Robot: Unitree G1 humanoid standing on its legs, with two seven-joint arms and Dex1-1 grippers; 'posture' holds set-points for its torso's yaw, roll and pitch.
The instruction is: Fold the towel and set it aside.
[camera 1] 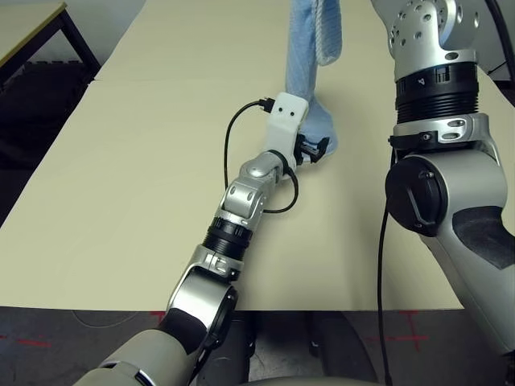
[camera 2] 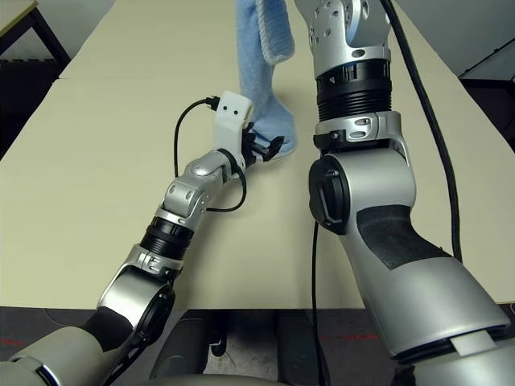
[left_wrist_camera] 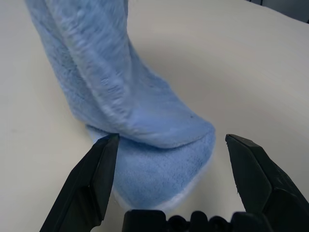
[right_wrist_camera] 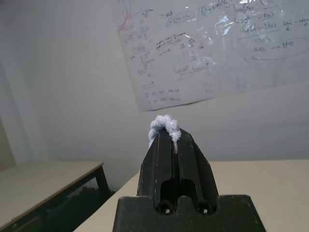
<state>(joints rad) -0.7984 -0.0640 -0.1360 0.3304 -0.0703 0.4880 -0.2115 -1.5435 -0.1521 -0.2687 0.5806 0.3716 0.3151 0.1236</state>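
Observation:
The towel's lower end is doubled between my left fingers; I will back off and pinch the towel's hanging fold (left_wrist_camera: 112,94) just above.
The light-blue towel (camera 1: 304,64) hangs down in a long strip, and its lower end (left_wrist_camera: 149,121) lies doubled over on the beige table (camera 1: 121,161). My left gripper (left_wrist_camera: 171,140) is low over the table, open, with one black finger (left_wrist_camera: 91,174) on each side of that lower end and neither touching it. In the head views the same gripper (camera 1: 316,149) sits right against the towel's foot. My right gripper (right_wrist_camera: 166,134) is raised high and shut on the towel, with a tuft of blue cloth (right_wrist_camera: 164,124) sticking out past its tips.
My right forearm (camera 1: 438,72) rises steeply at the right of the table. A second table (camera 1: 24,24) with dark legs stands at the far left. A sheet with handwriting (right_wrist_camera: 207,43) hangs on the wall behind.

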